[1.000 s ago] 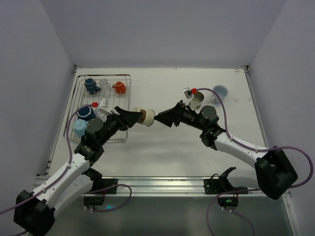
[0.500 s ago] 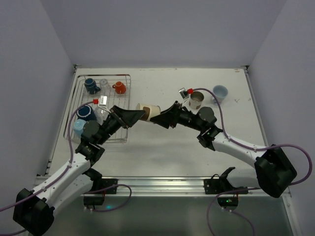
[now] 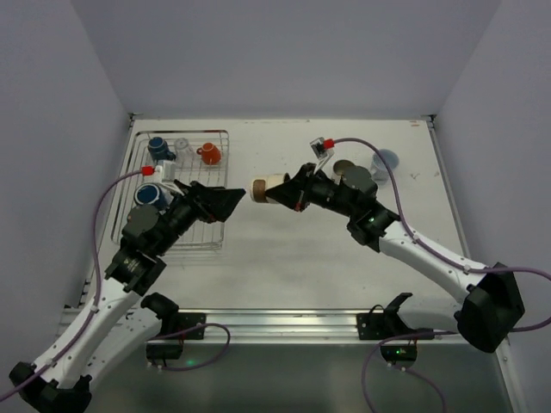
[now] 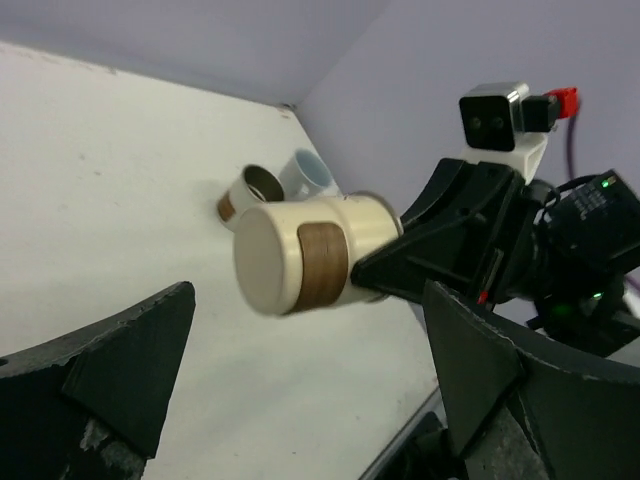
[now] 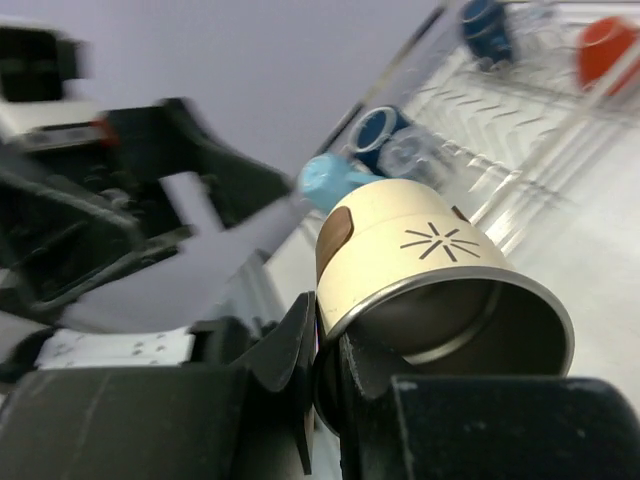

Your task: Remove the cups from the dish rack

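Note:
My right gripper is to set the cream cup, now held on its side above the table, down inside the metallic cup (image 3: 343, 171) that stands beside the light blue cup.
My right gripper (image 3: 284, 194) (image 5: 335, 340) is shut on the rim of a cream cup (image 3: 262, 188) (image 5: 420, 260) (image 4: 300, 255) with a brown band, holding it on its side above the table, just right of the dish rack (image 3: 176, 194) (image 5: 520, 95). My left gripper (image 3: 228, 205) (image 4: 305, 330) is open, its fingers drawn back short of the cup's base. In the rack are two dark blue mugs (image 3: 159, 149) (image 3: 148, 194), two clear glasses (image 3: 182, 146), an orange mug (image 3: 209, 153) (image 5: 605, 45) and a light blue cup (image 5: 335, 180).
Two cups stand on the table at the back right: a metallic cup (image 3: 344, 167) (image 4: 250, 190) partly behind my right arm and a light blue cup (image 3: 385, 160) (image 4: 310, 172). White walls close in the table on three sides.
The left gripper opened, let go of the cream cup and drew back toward the rack. The right gripper shut on the cup's rim and now holds it alone.

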{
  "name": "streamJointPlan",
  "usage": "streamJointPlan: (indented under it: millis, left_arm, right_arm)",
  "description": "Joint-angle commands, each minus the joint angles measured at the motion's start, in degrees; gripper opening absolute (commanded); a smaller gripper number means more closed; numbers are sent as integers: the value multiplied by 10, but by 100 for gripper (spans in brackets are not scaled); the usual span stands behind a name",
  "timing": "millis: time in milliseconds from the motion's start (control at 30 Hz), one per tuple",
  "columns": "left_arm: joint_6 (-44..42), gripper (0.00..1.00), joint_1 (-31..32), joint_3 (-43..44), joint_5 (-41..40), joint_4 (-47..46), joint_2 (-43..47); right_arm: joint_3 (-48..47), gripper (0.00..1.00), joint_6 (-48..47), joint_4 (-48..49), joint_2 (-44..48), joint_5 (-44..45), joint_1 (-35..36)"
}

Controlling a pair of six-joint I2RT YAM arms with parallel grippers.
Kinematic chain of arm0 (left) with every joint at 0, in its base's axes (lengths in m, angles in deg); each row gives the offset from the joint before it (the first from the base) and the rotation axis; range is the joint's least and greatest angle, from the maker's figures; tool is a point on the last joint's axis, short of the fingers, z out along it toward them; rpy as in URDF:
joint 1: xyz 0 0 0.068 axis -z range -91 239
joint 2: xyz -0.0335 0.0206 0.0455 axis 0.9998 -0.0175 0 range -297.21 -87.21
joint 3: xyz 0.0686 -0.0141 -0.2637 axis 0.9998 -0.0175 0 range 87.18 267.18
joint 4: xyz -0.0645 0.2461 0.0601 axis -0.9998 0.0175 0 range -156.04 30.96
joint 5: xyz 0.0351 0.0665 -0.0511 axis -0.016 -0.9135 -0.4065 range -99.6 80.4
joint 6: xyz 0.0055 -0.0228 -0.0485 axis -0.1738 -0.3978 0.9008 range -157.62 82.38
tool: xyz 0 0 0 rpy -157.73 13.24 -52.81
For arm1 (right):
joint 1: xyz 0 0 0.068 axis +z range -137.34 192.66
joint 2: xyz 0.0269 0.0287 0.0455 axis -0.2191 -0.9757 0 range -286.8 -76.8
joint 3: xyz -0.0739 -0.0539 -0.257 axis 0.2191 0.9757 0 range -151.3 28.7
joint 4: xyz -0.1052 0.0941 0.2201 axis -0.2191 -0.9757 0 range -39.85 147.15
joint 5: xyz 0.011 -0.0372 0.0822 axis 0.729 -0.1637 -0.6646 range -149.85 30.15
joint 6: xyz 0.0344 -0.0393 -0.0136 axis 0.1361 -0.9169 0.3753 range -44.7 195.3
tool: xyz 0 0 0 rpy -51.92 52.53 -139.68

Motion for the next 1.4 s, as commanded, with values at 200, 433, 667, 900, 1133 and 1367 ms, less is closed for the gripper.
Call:
streamJointPlan:
  millis: [200, 433, 667, 900, 1133, 1367]
  left_arm:
    - [-240, 100, 1, 49, -147, 294, 106]
    - [-259, 100, 1, 23, -153, 278, 142]
    - [-271, 100, 1, 23, -128, 281, 135]
    - [-272, 100, 0, 20, -124, 281, 140]
    - [-269, 100, -1, 19, -124, 280, 137]
    - [-267, 100, -6, 18, -123, 280, 131]
  right_arm:
    - [-308, 0, -308, -601, -62, 260, -105]
    - [-489, 0, -374, -773, -203, 363, -168]
    - [-589, 0, -402, -825, -330, 367, -197]
    - [-647, 0, -414, -842, -411, 371, -202]
    - [-674, 0, -419, -843, -452, 354, -214]
    - [-672, 0, -426, -840, -471, 344, -224]
